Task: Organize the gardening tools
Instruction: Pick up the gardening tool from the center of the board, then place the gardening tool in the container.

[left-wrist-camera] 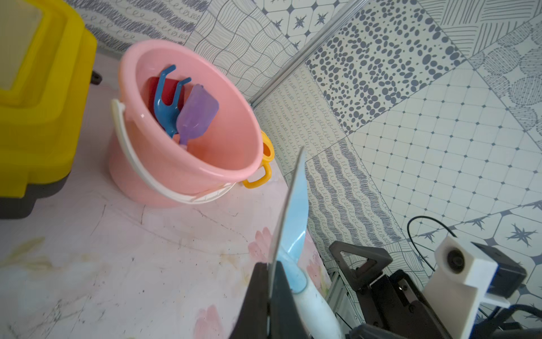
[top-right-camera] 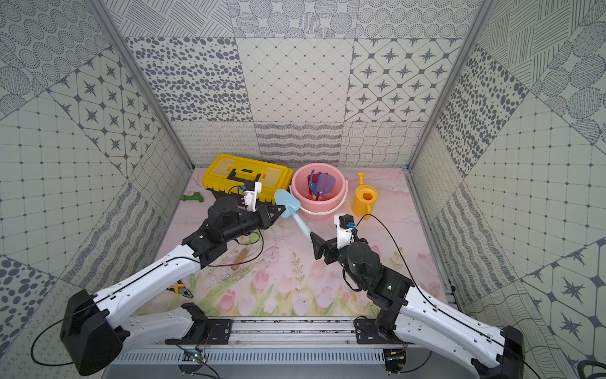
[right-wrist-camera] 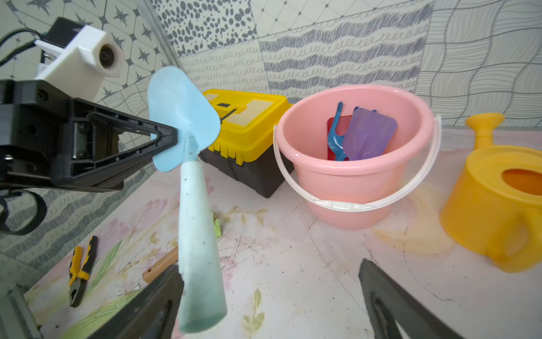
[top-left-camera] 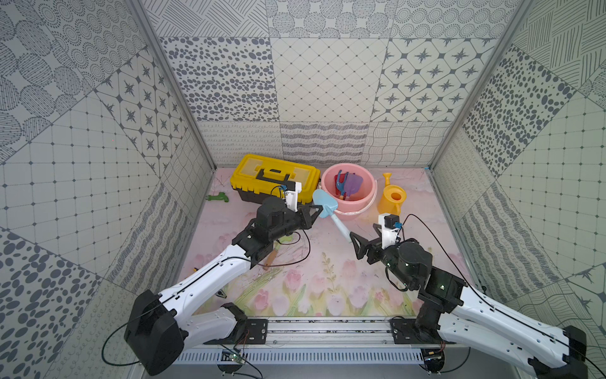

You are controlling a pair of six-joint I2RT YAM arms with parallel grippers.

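Observation:
Next, I release the light-blue trowel from my left gripper in the pink bucket (top-left-camera: 348, 187) (left-wrist-camera: 189, 121), against the purple scoop beside the blue fork. The trowel is now held beside the bucket.
My left gripper (top-left-camera: 319, 210) (left-wrist-camera: 269, 267) is shut on the blade edge of the light-blue trowel (top-left-camera: 324, 203) (right-wrist-camera: 183, 117) and holds it off the mat beside the pink bucket (top-left-camera: 373, 187). The trowel's pale handle (right-wrist-camera: 199, 234) slants down to my right gripper (top-left-camera: 355, 244) (right-wrist-camera: 268, 267), which is open, with the handle end next to one finger. In the bucket stand a purple scoop (right-wrist-camera: 369, 135), a blue fork (right-wrist-camera: 334, 138) and a red spade (right-wrist-camera: 346, 121). The yellow watering can (top-left-camera: 392, 198) stands right of the bucket. A wooden-handled tool with a green head (top-right-camera: 239, 259) lies partly under my left arm.
The yellow-lidded black toolbox (top-left-camera: 275, 177) sits at the back, left of the bucket. A small green object (top-left-camera: 218, 198) lies by the left wall. Yellow-and-black pliers (top-right-camera: 180, 290) lie near the front left. Patterned walls close in three sides.

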